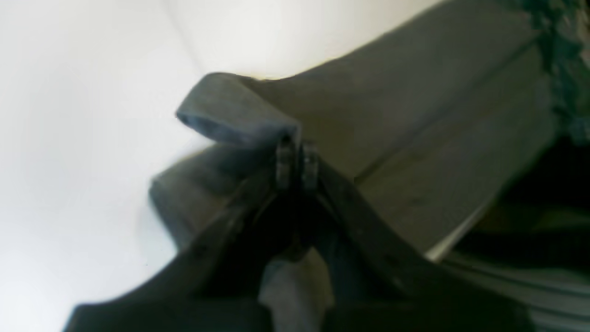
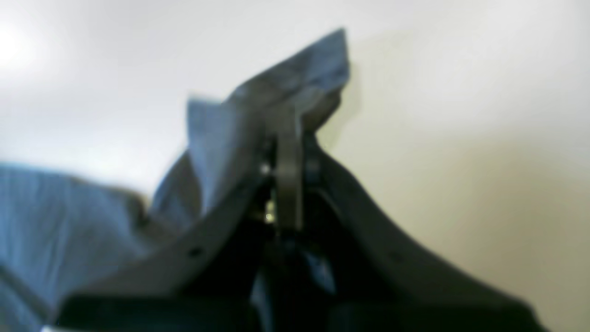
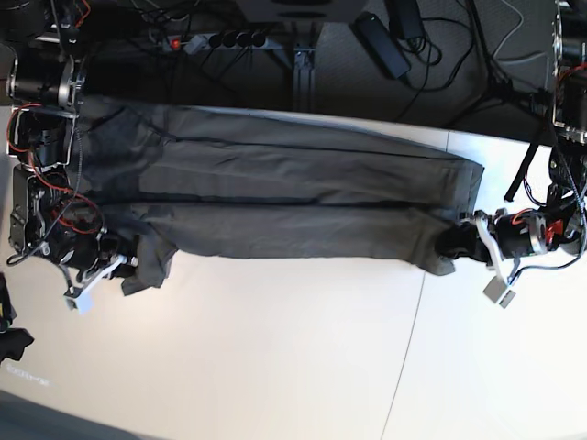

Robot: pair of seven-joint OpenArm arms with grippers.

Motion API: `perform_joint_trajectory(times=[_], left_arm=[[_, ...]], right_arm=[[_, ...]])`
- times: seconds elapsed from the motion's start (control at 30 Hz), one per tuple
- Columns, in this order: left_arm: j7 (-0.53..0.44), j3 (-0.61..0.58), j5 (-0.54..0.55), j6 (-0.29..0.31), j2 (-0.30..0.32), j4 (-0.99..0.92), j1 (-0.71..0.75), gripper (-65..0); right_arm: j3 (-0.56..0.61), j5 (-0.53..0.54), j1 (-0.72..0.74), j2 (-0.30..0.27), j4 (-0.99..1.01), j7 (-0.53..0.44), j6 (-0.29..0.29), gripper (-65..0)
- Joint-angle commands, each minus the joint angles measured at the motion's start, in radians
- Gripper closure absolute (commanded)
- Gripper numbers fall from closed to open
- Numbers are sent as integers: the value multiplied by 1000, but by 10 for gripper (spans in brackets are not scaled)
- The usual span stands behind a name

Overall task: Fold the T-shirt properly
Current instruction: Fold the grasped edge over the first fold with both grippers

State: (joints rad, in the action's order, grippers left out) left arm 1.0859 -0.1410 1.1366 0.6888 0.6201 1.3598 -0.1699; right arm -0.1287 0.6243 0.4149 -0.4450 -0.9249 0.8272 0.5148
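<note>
The robot's right gripper should release the bunched corner, now still low at the table, on the T-shirt's own end (image 3: 83, 186), nearer to the robot's base.
The dark grey-olive T-shirt (image 3: 275, 192) lies as a long band along the far side of the white table (image 3: 275, 357), stretched between my two arms. My left gripper (image 3: 456, 244) is shut on the shirt's near right corner. In the left wrist view (image 1: 297, 159) the jaws pinch a folded edge of the shirt (image 1: 415, 115). My right gripper (image 3: 138, 266) is shut on the bunched near left corner. In the right wrist view (image 2: 288, 152) a peak of the shirt (image 2: 69, 221) sticks out between the closed jaws, low at the table. The collar and label are not visible.
A seam (image 3: 411, 330) runs across the tabletop right of centre. Cables and a power strip (image 3: 220, 38) lie on the dark floor beyond the far edge. A dark object (image 3: 9, 341) sits at the near left edge.
</note>
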Motion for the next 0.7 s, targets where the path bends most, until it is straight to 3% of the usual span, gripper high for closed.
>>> perform_joint_trajectory(times=[0.0, 0.2, 0.4, 0.67], left_arm=[[-16, 8, 25, 9, 37, 44, -6, 0], [-19, 8, 60, 9, 106, 134, 53, 0], [-14, 8, 56, 9, 109, 135, 71, 0], [-4, 8, 56, 9, 109, 134, 73, 0]], right_arm=[[-8, 39, 0, -43, -65, -5, 69, 0], [-58, 49, -201, -111, -321, 15, 69, 0], [-176, 86, -381, -159, -494, 37, 69, 0], [-335, 127, -608, -167, -653, 56, 69, 0]])
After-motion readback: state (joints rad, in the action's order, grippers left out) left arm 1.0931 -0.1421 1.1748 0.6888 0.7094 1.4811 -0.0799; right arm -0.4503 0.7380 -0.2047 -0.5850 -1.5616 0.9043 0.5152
